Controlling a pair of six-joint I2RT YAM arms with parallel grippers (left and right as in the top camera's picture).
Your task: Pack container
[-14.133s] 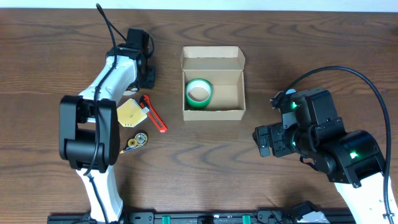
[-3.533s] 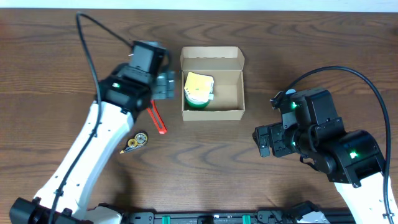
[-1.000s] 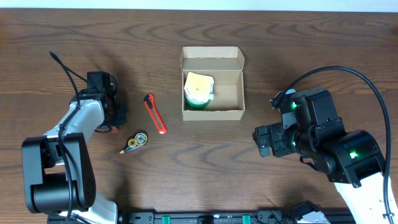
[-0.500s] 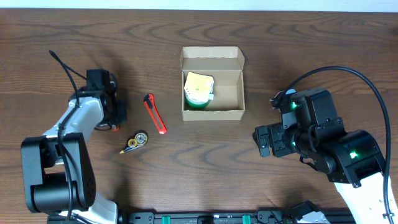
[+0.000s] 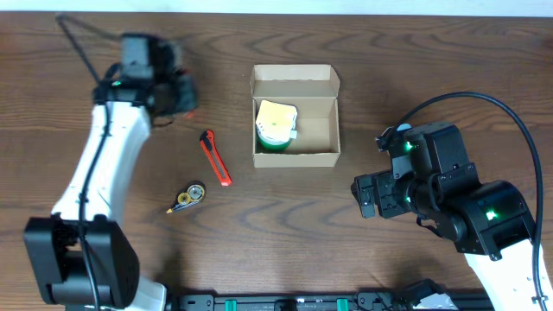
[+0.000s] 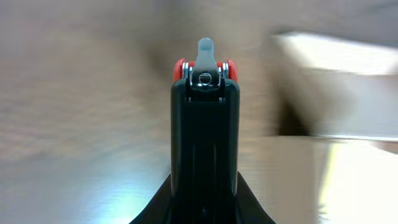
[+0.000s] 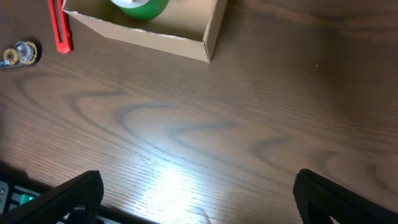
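Observation:
My left gripper has the black tool, now up at the back beside the box. I should set it down with that gripper in the cardboard box (image 5: 314, 130) next to the green tape roll.
The container (image 5: 294, 159) is an open tan cardboard box at the table's middle back, lid flap folded back. It holds a green tape roll (image 5: 275, 143) with a yellow item (image 5: 276, 117) on top. My left gripper (image 5: 175, 90) is up at the back left, left of the box, blurred by motion. In the left wrist view it (image 6: 205, 208) is shut on a black tool with a red and grey tip (image 6: 205, 118); the box (image 6: 339, 81) is a blur on the right. My right gripper (image 7: 199, 193) is open and empty, high over bare table, right of the box (image 7: 149, 37).
A red utility knife (image 5: 216, 158) lies left of the box, also in the right wrist view (image 7: 59, 28). A small yellow and black round item (image 5: 187, 197) lies nearer the front, also in the right wrist view (image 7: 18, 53). The right arm (image 5: 449, 194) fills the front right.
My left arm has swung from the left edge up and toward the back, carrying the black tool off the table. The right arm has not moved; the yellow item has gone from the table into the box.

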